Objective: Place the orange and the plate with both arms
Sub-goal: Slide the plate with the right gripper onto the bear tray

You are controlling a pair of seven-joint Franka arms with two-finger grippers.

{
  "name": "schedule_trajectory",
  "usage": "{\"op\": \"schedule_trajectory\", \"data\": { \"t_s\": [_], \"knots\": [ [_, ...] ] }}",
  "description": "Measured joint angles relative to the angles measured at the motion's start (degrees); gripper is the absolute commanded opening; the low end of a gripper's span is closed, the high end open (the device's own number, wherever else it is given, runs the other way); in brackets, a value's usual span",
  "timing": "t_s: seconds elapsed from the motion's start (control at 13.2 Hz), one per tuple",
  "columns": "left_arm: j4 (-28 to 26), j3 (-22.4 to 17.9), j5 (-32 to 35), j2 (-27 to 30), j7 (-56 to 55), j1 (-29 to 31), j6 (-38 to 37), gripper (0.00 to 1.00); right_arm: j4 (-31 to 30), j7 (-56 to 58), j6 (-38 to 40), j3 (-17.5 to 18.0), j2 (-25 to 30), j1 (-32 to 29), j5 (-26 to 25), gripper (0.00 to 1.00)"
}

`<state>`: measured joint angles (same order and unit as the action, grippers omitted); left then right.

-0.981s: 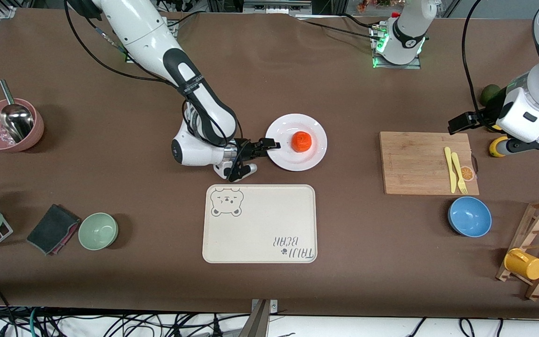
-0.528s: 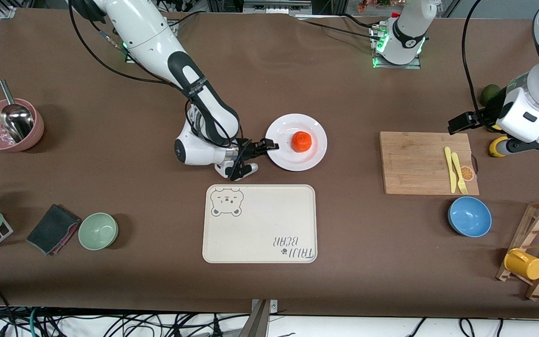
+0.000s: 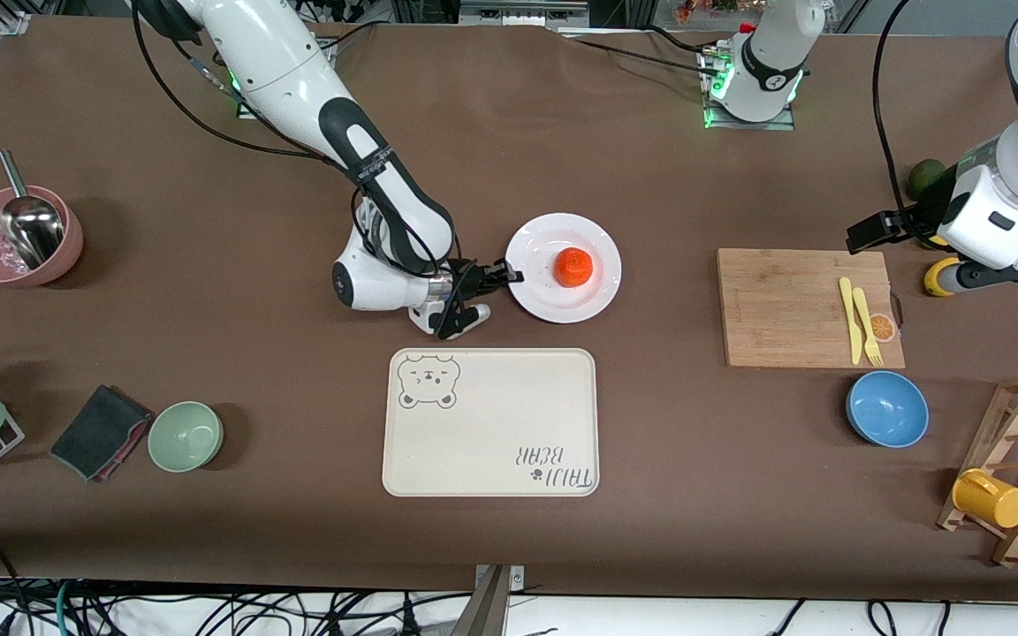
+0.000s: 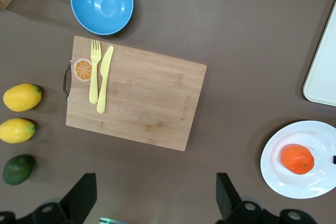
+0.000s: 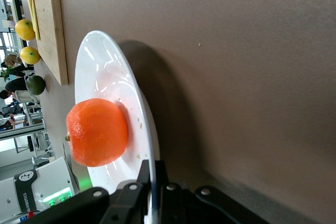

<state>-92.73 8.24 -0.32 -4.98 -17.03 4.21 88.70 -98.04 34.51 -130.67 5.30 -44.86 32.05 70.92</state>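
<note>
The white plate, now in the middle of the table, will be released by my right gripper on the middle of the bear-print tray (image 3: 499, 412), beside the bear face.
The orange (image 3: 573, 267) sits on the white plate (image 3: 544, 300) in the middle of the table, farther from the front camera than the bear-print tray. My right gripper (image 3: 509, 276) is shut on the plate's rim at the edge toward the right arm's end. The right wrist view shows the orange (image 5: 97, 132) on the plate (image 5: 105, 72) and the rim pinched between the fingers, the gripper (image 5: 154, 182) shut on it. My left gripper (image 4: 155, 198) is open and empty, high over the table near the lemons; it also shows in the front view (image 3: 942, 256). The left wrist view shows the plate (image 4: 278, 174) and the orange (image 4: 297, 159).
A cream bear-print tray (image 3: 491, 422) lies nearer the front camera than the plate. A wooden cutting board (image 3: 792, 309) with yellow fork and knife (image 3: 859, 320) and a blue bowl (image 3: 886, 408) lie toward the left arm's end. Lemons (image 4: 21, 97) and an avocado (image 4: 18, 169) lie beside the board.
The right gripper and the plate with the orange have shifted slightly toward the left arm's end. The left arm has not moved.
</note>
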Motion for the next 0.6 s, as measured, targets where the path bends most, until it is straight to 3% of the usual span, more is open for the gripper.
{"op": "schedule_trajectory", "data": {
  "t_s": [0.38, 0.6],
  "knots": [
    [0.0, -0.09, 0.0, 0.0, 0.0, 0.21, 0.0, 1.0, 2.78, -1.15, 1.36, -1.45, 0.89, -1.4, -0.01, 0.0],
    [0.0, -0.15, 0.0, 0.0, 0.0, 0.25, 0.0, 1.0, 6.67, -1.93, 4.28, -2.12, 1.1, -7.5, -0.05, 0.0]
  ]
}}
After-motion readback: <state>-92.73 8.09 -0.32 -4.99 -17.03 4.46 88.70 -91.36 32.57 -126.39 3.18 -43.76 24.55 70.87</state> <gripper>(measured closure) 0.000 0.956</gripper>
